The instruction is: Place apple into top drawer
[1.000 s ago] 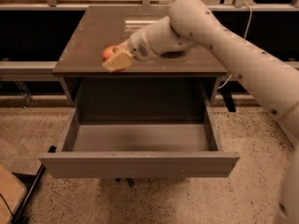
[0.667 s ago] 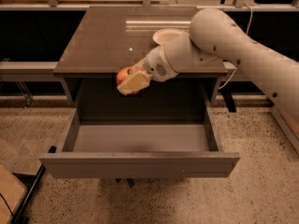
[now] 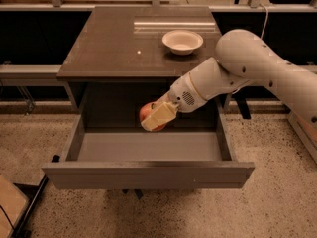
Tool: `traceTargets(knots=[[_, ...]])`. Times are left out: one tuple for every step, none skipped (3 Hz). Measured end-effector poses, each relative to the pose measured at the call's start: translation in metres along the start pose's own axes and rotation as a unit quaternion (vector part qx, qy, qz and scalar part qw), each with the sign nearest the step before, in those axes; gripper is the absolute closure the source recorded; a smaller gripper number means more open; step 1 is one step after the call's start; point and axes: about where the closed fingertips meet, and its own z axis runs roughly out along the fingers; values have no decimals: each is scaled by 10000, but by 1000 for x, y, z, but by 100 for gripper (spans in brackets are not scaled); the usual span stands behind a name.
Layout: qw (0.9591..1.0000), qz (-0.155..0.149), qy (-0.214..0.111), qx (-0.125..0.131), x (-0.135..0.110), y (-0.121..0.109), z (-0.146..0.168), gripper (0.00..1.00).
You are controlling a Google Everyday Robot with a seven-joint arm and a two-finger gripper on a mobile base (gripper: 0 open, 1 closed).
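Observation:
Next, my gripper lets go of the red apple on the middle of the open top drawer's grey bottom (image 3: 144, 139).
The red apple (image 3: 147, 112) is held in my gripper (image 3: 155, 117), whose cream-coloured fingers (image 3: 160, 115) are shut around it. The gripper hangs above the middle of the open top drawer (image 3: 148, 175), just in front of the cabinet's edge and a little above the drawer floor. The drawer is wide, grey and pulled fully out, and its inside holds nothing. My white arm reaches in from the right.
A shallow white bowl (image 3: 183, 41) stands on the brown cabinet top (image 3: 114, 43) at the back right. Dark shelving runs behind the cabinet. Speckled floor surrounds it, with a cardboard corner (image 3: 10, 207) at the lower left.
My gripper has carried the apple off the cabinet top, forward and down, so it now hangs over the open drawer. The bowl, earlier hidden by my arm, now shows.

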Motion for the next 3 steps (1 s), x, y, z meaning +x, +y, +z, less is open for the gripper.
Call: traceTargets(knots=[[9996, -256, 24, 110, -10, 2, -2, 100], [9989, -393, -245, 111, -9, -4, 9, 100], [9986, -199, -475, 135, 12, -20, 26, 100]])
